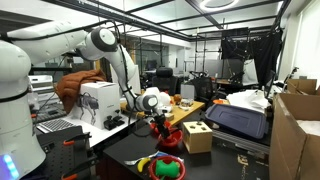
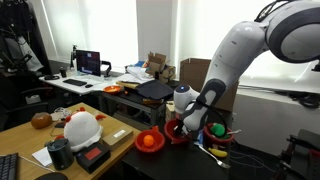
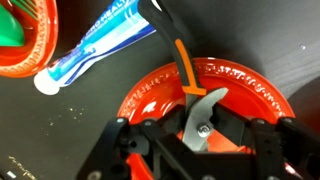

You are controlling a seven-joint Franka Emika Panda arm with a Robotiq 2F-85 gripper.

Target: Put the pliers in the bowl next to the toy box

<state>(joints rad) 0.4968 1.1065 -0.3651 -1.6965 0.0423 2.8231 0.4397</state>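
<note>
I should let go of the pliers inside the red bowl [image 1: 174, 139] [image 3: 165, 130], on the side closest to the toy box.
In the wrist view my gripper [image 3: 200, 132] is shut on the silver head of the pliers [image 3: 203, 108]. Their orange and black handles point away from me. The pliers hang just above the middle of a red bowl [image 3: 255, 88] on the black table. In an exterior view the gripper [image 1: 160, 118] is low over that red bowl [image 1: 171, 141], which sits beside the toy box [image 1: 197, 135], a small light wooden cube with holes in its top. In the other exterior view the gripper [image 2: 181, 121] is over the same bowl [image 2: 178, 134]; the toy box is hidden there.
A toothpaste tube [image 3: 95, 55] lies beside the bowl, and another red bowl [image 3: 30, 45] holds something green. A red bowl with an orange ball [image 2: 150, 141] and the bowl with the green thing flank the gripper. A dark case [image 1: 240, 120] and cardboard boxes [image 1: 300, 130] stand behind the toy box.
</note>
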